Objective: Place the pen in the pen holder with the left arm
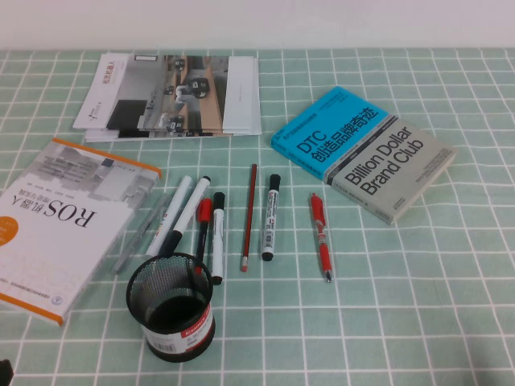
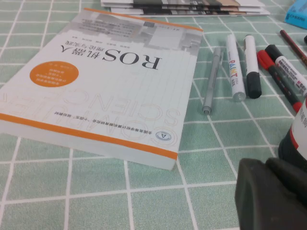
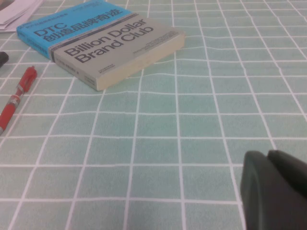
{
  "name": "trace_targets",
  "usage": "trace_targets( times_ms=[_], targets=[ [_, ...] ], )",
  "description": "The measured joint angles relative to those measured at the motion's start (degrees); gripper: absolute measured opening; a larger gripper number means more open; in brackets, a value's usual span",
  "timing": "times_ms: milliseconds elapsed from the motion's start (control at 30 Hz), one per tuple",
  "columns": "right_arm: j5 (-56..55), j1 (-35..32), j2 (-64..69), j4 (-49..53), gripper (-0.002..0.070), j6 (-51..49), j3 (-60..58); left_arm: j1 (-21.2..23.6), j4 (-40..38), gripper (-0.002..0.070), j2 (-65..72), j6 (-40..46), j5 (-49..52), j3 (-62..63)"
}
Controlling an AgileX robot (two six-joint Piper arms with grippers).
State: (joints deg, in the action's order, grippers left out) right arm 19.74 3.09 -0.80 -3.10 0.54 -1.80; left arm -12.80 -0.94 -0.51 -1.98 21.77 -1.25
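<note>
The pale grey pen beside the ROS book is next for my left gripper, which should go there and close on the pen's body (image 1: 151, 221) (image 2: 214, 72), just beyond its middle.
The pen (image 1: 142, 232) is slim and pale grey. It lies on the green checked cloth between the ROS book (image 1: 56, 225) and the white markers (image 1: 179, 211), and it also shows in the left wrist view (image 2: 211, 80). The pen holder (image 1: 170, 310), a black mesh cup, stands upright and empty just in front of the pens; its base shows in the left wrist view (image 2: 295, 141). My left gripper (image 2: 266, 167) is shut and empty, low over the cloth, near the holder and short of the pen. My right gripper (image 3: 268, 157) is shut and empty over bare cloth.
A red pen (image 1: 322, 236), a thin red pencil (image 1: 249, 213) and a black-capped marker (image 1: 270, 215) lie right of the holder. A book lies at the back right. Brochures (image 1: 173, 96) lie at the back.
</note>
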Motion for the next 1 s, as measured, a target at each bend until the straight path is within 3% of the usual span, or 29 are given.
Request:
trace_targets(
  times_ms=[300,567,1000],
  targets=[
    [0.0,0.0,0.0,0.0,-0.002,0.0,0.0,0.0,0.03,-0.0004,0.0,-0.13,-1.44,-0.11],
    [0.0,0.0,0.0,0.0,-0.002,0.0,0.0,0.0,-9.06,-0.0004,0.0,-7.03,-12.59,-0.34],
    [0.0,0.0,0.0,0.0,-0.002,0.0,0.0,0.0,-10.29,-0.0004,0.0,-7.81,-24.98,-0.34]
  ],
)
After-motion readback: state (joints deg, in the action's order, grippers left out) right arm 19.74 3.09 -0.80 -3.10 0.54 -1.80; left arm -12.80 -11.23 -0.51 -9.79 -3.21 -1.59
